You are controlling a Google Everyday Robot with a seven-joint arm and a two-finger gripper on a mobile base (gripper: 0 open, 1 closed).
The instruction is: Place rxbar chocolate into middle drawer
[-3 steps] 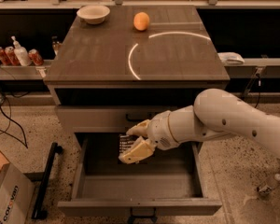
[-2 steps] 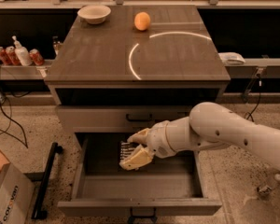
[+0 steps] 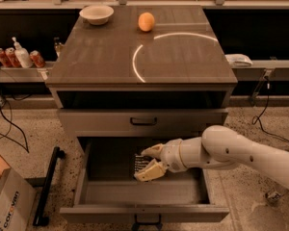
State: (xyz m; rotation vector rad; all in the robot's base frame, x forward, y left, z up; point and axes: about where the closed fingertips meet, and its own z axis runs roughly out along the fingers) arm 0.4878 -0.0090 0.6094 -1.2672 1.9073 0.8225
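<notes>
Next, the gripper should lower the rxbar chocolate and release it on the centre of the middle drawer's bottom point(image 3: 145, 177), in line with its handle. The bar is now still well above the drawer's bottom, so it's too early to let go.
The middle drawer point(image 3: 144, 213) of the grey cabinet is pulled open, showing its deep tray and grey side walls. My gripper point(image 3: 147, 161) reaches in from the right on a white arm and sits inside the drawer, over the back half of the tray. It is shut on the rxbar chocolate point(image 3: 138, 161), a small black-wrapped bar that pokes out to the left between the pale fingertips point(image 3: 151, 171). The bar is still well above the drawer floor.
A closed drawer front with a black bar handle point(image 3: 143, 121) sits right above the open drawer. An orange point(image 3: 146, 21) and a white bowl point(image 3: 97, 14) stand on the cabinet top. A cardboard box point(image 3: 7, 203) and a black bar point(image 3: 48, 184) lie on the floor at left.
My gripper has moved down and slightly right with the bar, going deeper into the open drawer. The drawer itself has not moved.
</notes>
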